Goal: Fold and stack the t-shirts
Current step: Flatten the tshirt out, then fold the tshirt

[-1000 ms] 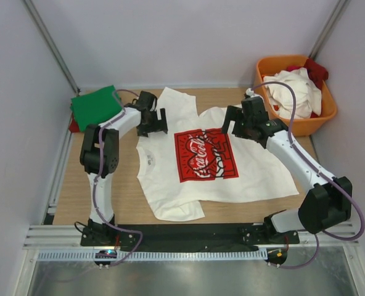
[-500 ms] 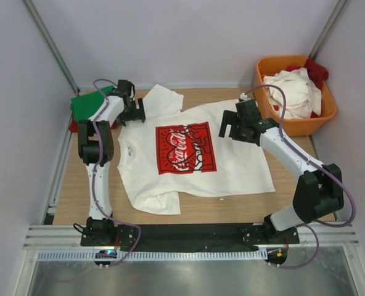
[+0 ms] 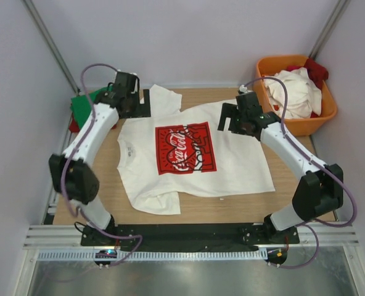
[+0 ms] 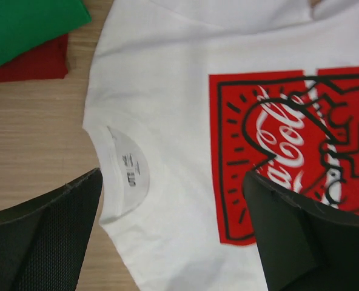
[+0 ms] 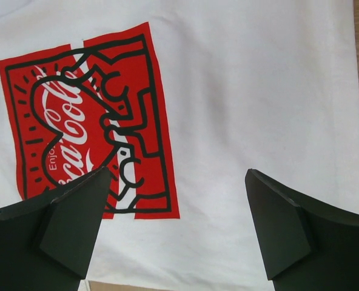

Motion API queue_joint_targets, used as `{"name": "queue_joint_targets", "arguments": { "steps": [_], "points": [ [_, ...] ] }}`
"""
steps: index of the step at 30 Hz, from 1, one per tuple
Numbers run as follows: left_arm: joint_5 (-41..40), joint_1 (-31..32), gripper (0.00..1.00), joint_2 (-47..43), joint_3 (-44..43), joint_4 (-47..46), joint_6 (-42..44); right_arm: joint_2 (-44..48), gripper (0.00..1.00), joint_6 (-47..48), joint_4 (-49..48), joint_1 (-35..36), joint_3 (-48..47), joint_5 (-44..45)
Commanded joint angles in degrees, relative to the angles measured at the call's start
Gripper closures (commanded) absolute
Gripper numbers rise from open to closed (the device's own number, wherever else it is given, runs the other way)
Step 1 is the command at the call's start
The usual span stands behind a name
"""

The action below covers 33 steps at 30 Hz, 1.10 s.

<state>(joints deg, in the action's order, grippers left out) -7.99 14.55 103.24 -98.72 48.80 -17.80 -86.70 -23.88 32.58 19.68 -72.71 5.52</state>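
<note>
Next, my right gripper should go to the white t-shirt's near hem corner (image 3: 272, 189), opposite the collar end, and close there.
A white t-shirt with a red Coca-Cola print (image 3: 185, 148) lies spread flat on the wooden table (image 3: 293, 197), collar to the left. My left gripper (image 3: 135, 105) hovers open and empty above its far-left shoulder. In the left wrist view (image 4: 172, 177) the collar label (image 4: 131, 173) and the print (image 4: 288, 151) lie below it. My right gripper (image 3: 237, 122) hovers open and empty over the shirt's far right part. The right wrist view (image 5: 178, 171) shows the print (image 5: 88, 121) and plain white cloth under it. A folded green shirt (image 3: 82, 105) lies on a red one (image 3: 74, 125) at the far left.
An orange tub (image 3: 327, 106) at the far right holds crumpled white (image 3: 296, 91) and red (image 3: 317, 68) shirts. The near sleeve (image 3: 161, 200) of the spread shirt is bunched near the table's front. Slanted frame posts stand at both back corners.
Over the last second the shirt slid left and away. Since half a second ago it lies still, and the left arm has risen, its elbow swinging out left.
</note>
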Motion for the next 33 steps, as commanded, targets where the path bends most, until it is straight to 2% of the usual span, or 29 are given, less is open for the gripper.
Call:
{"name": "queue_joint_targets", "arguments": {
  "steps": [1, 3, 6, 8, 12, 14, 15, 18, 23, 27, 33],
  "points": [
    [-7.5, 8.7, 0.00, -17.0, 10.8, 2.8, -2.6, 6.9, 0.00, -0.1, 2.1, 0.9, 0.6, 0.3],
    [-7.0, 12.6, 0.01, -22.5, 20.3, 3.1, -6.2, 10.9, 0.00, -1.4, 2.1, 1.5, 2.5, -1.1],
    [-5.2, 23.0, 0.04, -34.0, 33.6, 0.7, -15.7, 16.1, 0.00, -2.7, 2.7, 2.4, 6.9, -2.0],
    [-4.1, 27.2, 0.08, -40.5, 42.5, -1.0, -24.6, 18.7, 0.00, -3.2, 3.2, 2.7, 8.5, -1.9],
    [-8.8, 41.6, 0.09, -45.0, 51.5, -5.5, -36.1, 24.9, 0.00, -4.1, 5.3, 2.9, 11.9, -2.2],
    [-9.8, 44.9, 0.10, -44.5, 54.2, -7.7, -39.2, 26.7, 0.00, -4.2, 5.7, 2.9, 12.8, -2.2],
    [-11.5, 48.3, 0.11, -43.1, 54.7, -9.7, -39.8, 27.9, 0.00, -4.3, 6.1, 3.0, 13.6, -2.0],
    [-14.2, 53.4, 0.12, -38.4, 54.1, -11.5, -41.6, 29.0, 0.00, -4.2, 7.6, 3.0, 14.3, -1.7],
    [-15.8, 58.7, 0.17, -27.2, 47.7, -13.9, -42.5, 31.3, 0.00, -3.5, 8.8, 3.0, 15.9, -0.9],
    [-18.0, 62.2, 0.25, -18.0, 41.9, -9.9, -43.3, 32.2, 0.00, -3.3, 9.3, 3.0, 16.9, -0.3],
    [-22.5, 64.8, 0.30, -14.4, 38.6, -4.1, -44.9, 32.9, 0.00, -2.8, 9.8, 3.0, 17.9, -0.2]
  ]
}}
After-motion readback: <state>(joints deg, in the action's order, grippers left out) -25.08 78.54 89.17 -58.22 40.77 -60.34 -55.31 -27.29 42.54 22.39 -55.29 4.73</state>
